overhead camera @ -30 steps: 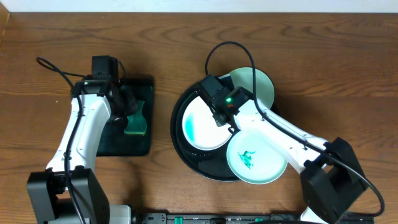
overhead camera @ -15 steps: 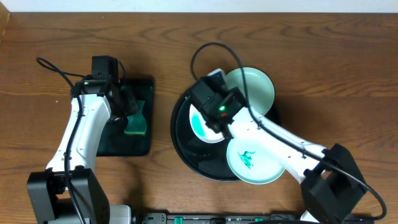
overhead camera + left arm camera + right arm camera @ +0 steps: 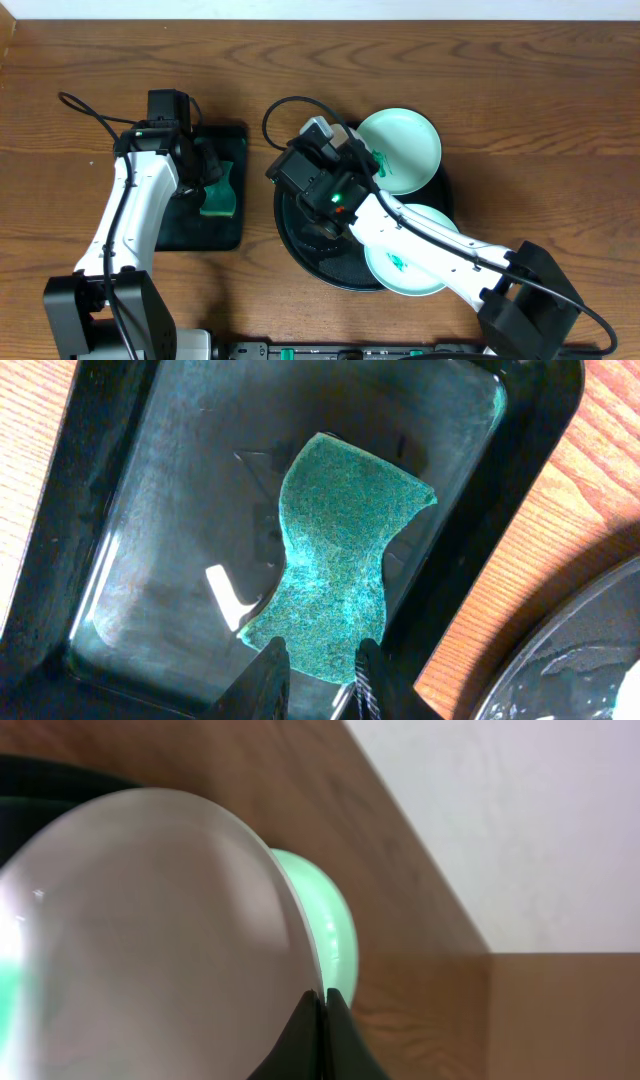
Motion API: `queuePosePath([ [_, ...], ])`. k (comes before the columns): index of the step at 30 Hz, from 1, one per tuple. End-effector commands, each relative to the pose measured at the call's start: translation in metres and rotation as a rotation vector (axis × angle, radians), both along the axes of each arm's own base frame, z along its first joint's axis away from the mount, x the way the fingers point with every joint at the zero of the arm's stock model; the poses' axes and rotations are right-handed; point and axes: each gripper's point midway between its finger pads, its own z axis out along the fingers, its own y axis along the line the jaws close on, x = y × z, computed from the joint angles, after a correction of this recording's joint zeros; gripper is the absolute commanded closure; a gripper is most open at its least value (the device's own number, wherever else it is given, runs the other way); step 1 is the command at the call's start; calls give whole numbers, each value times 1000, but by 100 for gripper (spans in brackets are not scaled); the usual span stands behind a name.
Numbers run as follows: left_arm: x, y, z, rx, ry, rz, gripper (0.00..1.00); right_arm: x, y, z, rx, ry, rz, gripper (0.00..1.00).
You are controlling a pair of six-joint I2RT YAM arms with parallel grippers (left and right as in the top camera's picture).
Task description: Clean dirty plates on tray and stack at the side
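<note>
Next, I release the white plate from my right gripper on the round black tray (image 3: 346, 184), beside the far mint green plate.
In the right wrist view the pale underside of the white plate (image 3: 150, 920) fills the left, tipped up on edge. My right gripper (image 3: 322, 998) is shut on its rim. From overhead, that gripper (image 3: 340, 150) hovers above the round black tray (image 3: 320, 250), and the arm hides most of the white plate. One mint green plate (image 3: 402, 148) leans on the tray's far rim, its edge (image 3: 335, 925) showing behind the white plate. Another mint plate (image 3: 410, 265), with a green smear, sits at the tray's front right. My left gripper (image 3: 320, 672) is open above the near end of a green sponge (image 3: 335, 550).
The sponge lies in a small rectangular black tray (image 3: 200, 230), wet and glossy inside (image 3: 150, 560), left of the round tray. The round tray's rim (image 3: 560, 680) shows at the lower right of the left wrist view. Brown wooden table (image 3: 520, 90) surrounds both trays.
My right gripper has lifted the white plate off the round tray and tipped it on edge, swinging left and to the front. The left arm and sponge have not moved.
</note>
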Motion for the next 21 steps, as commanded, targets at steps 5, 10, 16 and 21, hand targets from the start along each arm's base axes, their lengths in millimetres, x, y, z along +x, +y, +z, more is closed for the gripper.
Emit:
queuePosePath([
  [5,3,2,5,7,-13,13,75,2,8,31,-133,-77,70,99],
  [10,3,2,5,7,-10,13,75,-6,26,40,-214,-101,146,99],
  [16,3,2,5,7,-10,13,75,-23,43,50,-355,-121,225,99],
  [21,2,2,5,7,-10,13,75,-29,49,51,-355,-129,237,99],
])
